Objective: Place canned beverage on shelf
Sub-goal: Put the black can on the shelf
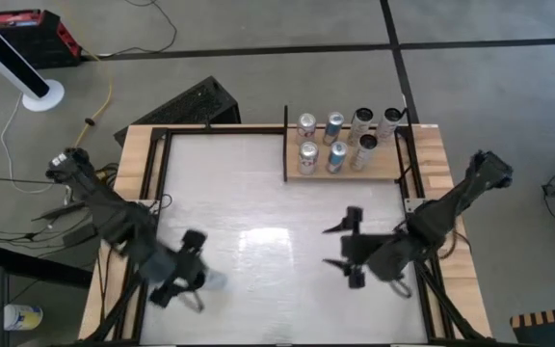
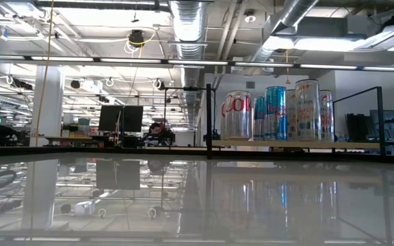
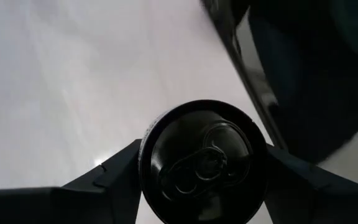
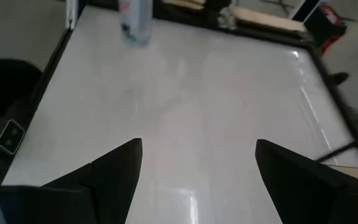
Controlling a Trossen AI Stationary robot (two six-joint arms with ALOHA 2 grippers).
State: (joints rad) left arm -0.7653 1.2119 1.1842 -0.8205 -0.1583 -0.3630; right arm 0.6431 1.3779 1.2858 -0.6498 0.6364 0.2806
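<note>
Next, I set the beverage can upright on the bare middle of the white tabletop (image 1: 283, 235) using my left gripper.
A light-coloured beverage can (image 1: 214, 280) is near the table's near left corner, between the fingers of my left gripper (image 1: 193, 277). The left wrist view looks straight onto the can's dark top (image 3: 201, 163). The can also shows in the right wrist view (image 4: 135, 18). My right gripper (image 1: 343, 248) is open and empty over the table's right half, its fingers (image 4: 114, 168) pointing toward the table's left. The wooden shelf (image 1: 389, 166) stands at the far right edge and carries several upright cans (image 2: 279, 113). My left gripper pinches the can between its two fingers, one finger (image 3: 120, 171) on each side of the can's wall just below the top rim (image 3: 146, 146). The fingers come from above, along the can's length. The can's lower end is hidden by the can itself.
The white tabletop (image 1: 258, 193) lies bare between the grippers and the shelf. The shelf has thin black posts (image 1: 286, 145) at its ends. A black frame (image 1: 157, 164) edges the table. Free board shows beside the cans at the shelf's right end (image 2: 361, 144).
</note>
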